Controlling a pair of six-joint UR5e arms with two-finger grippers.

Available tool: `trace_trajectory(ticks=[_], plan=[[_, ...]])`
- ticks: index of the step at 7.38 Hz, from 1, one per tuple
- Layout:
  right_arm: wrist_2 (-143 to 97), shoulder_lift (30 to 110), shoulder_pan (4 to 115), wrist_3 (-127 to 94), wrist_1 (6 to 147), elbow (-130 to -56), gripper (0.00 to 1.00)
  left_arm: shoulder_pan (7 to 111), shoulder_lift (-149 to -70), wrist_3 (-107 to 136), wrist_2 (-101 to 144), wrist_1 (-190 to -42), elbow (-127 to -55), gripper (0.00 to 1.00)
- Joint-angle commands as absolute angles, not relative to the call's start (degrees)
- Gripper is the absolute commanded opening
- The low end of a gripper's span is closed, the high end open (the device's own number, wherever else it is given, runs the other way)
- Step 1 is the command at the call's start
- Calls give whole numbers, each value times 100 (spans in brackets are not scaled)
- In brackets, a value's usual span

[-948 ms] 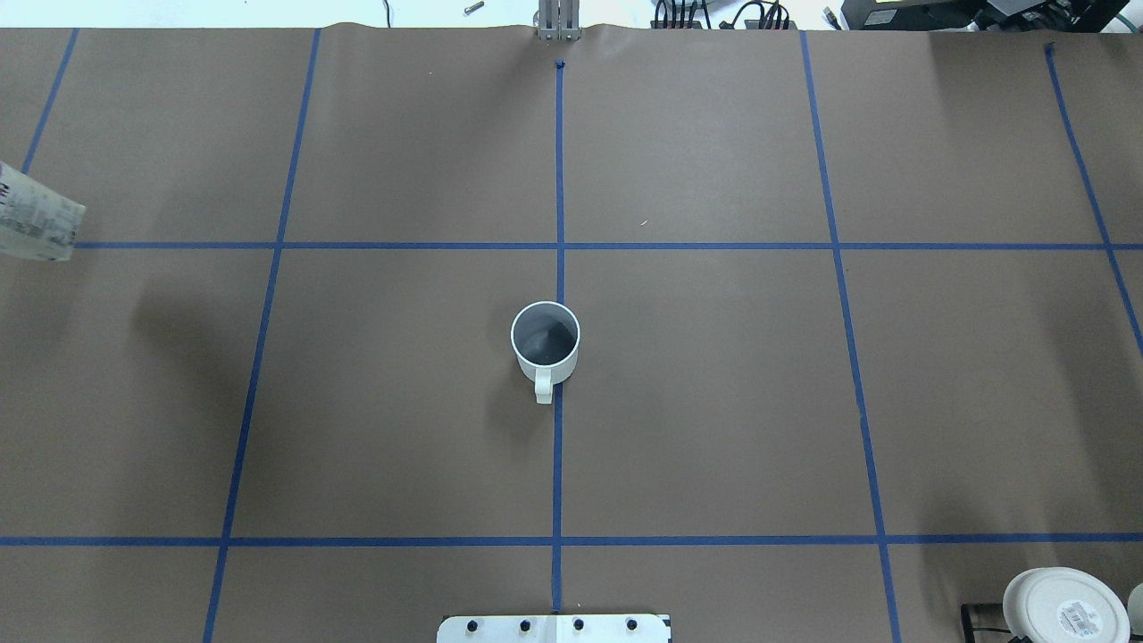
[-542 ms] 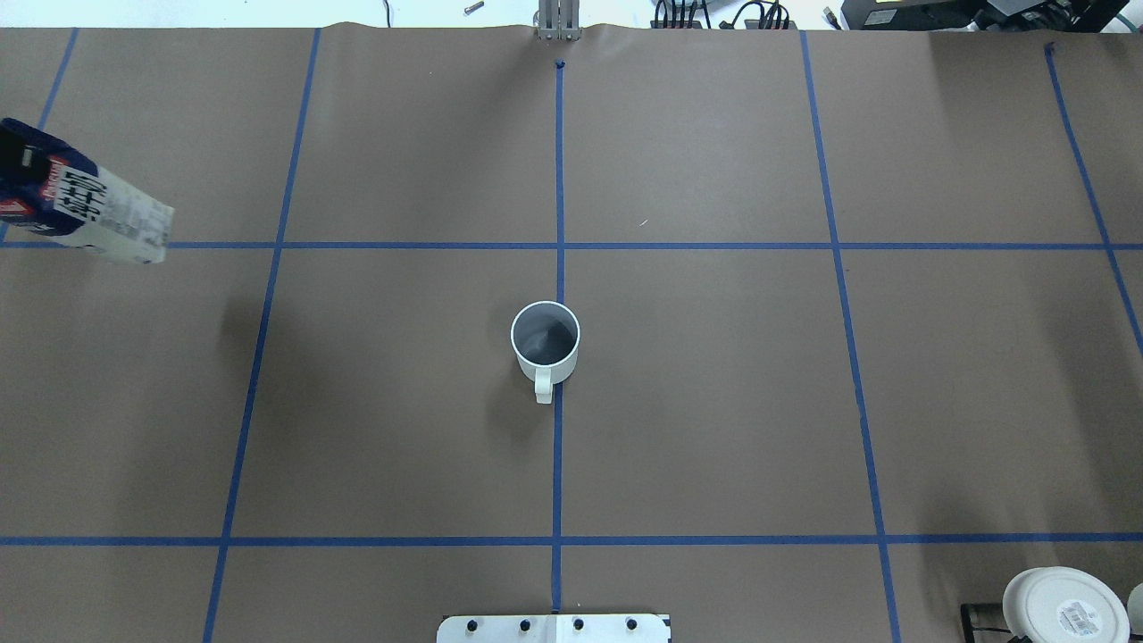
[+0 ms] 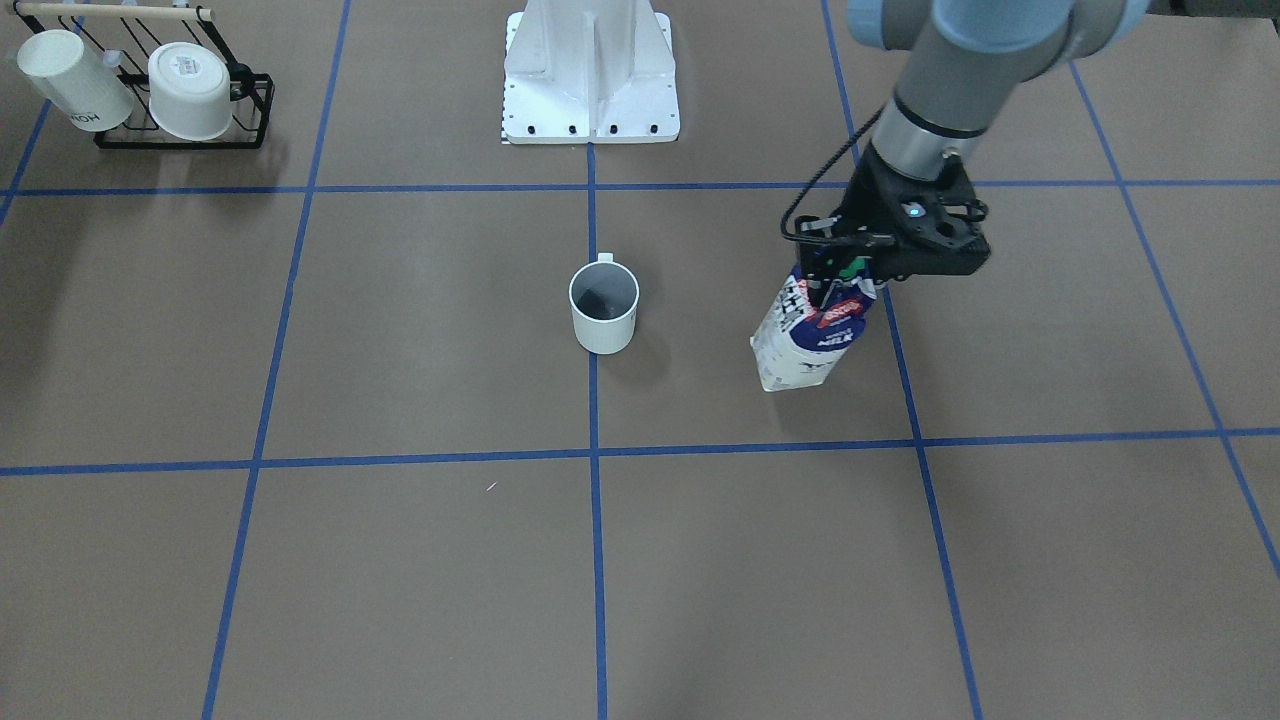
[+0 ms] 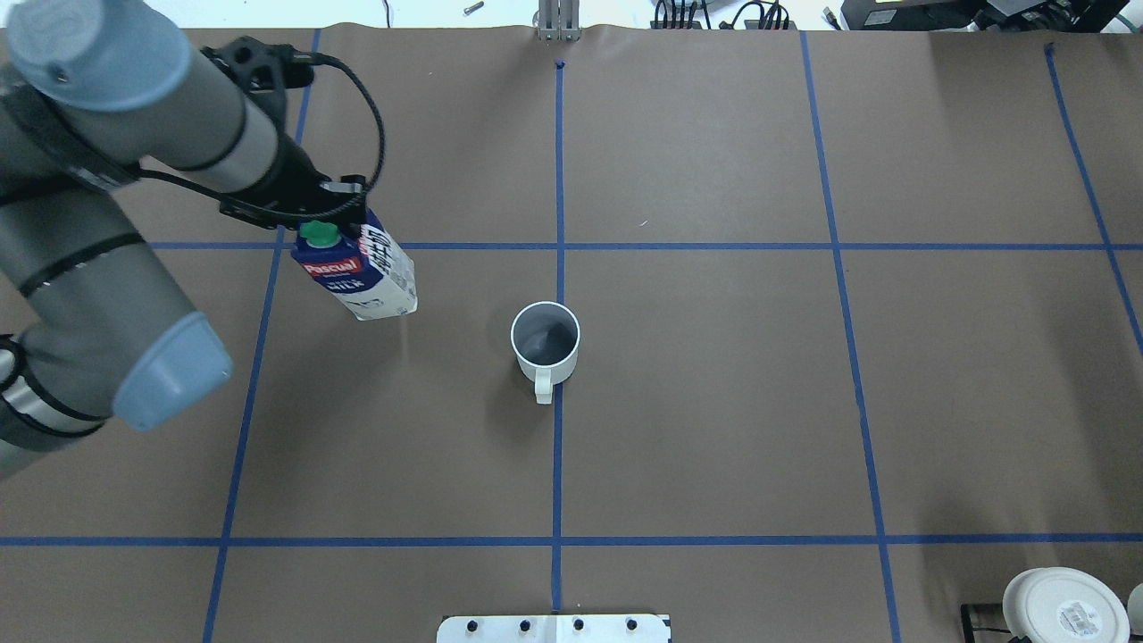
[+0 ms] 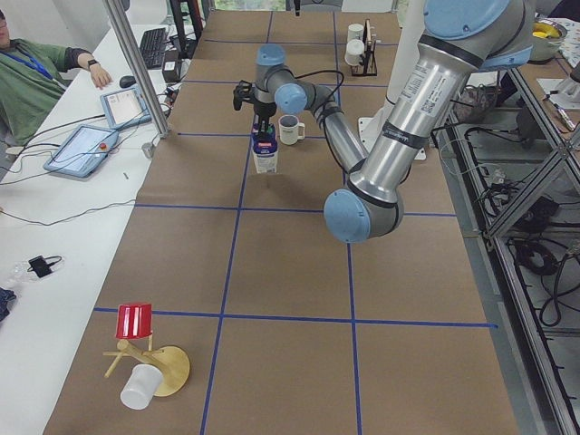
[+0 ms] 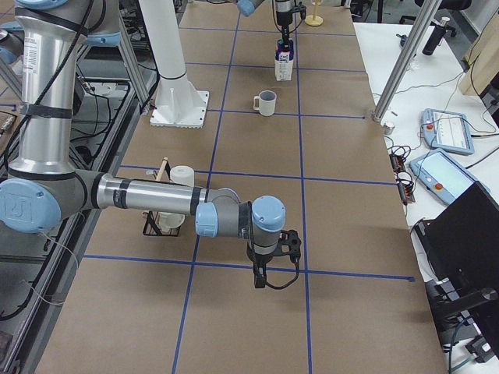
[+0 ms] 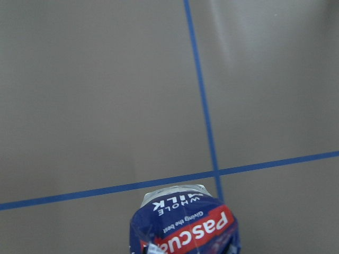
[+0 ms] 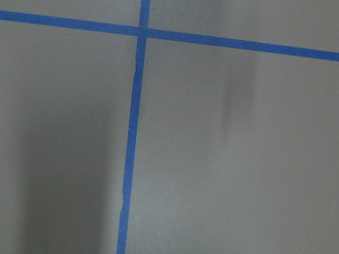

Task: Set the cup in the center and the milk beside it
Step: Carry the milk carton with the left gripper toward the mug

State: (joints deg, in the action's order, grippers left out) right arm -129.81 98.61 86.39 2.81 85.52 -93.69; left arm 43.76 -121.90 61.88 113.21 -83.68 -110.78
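Observation:
The milk will go down close against the cup's side facing away from the wire rack (image 3: pixel 672 331), where I should set it with my left gripper.
The cup (image 4: pixel 545 344) is a small white mug with a dark grey inside. It stands upright on the centre blue tape line (image 4: pixel 557 464), handle toward the robot, and also shows in the front view (image 3: pixel 603 306). My left gripper (image 4: pixel 323 221) is shut on the top of the milk (image 4: pixel 362 279), a navy and white carton with a green cap. It holds the carton tilted and low over the table, to the cup's left and a hand's width away (image 3: pixel 808 340). My right gripper (image 6: pixel 271 274) is low over the table near the rack. I cannot tell whether it is open or shut.
A black wire rack (image 3: pixel 170 135) with two white cups stands at the robot's near right corner. The white robot base (image 3: pixel 590 80) is at the near edge. A red cup (image 5: pixel 134 321) and a wooden stand lie at the table's left end. An operator (image 5: pixel 32 77) sits beside it.
The milk carton has moved right from the table's left edge toward the cup. My left arm has come into the overhead view with it. The cup has not moved.

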Motion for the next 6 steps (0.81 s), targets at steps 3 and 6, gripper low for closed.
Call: trace_trajectory(ticks=[3, 6], plan=[[-12981, 9861, 8640, 281, 8552, -9360, 100, 3183, -12918, 7056, 10582, -8104, -10838, 0], [-12981, 9861, 8640, 290, 8552, -9334, 100, 3111, -13016, 7066, 10459, -8104, -10662, 0]])
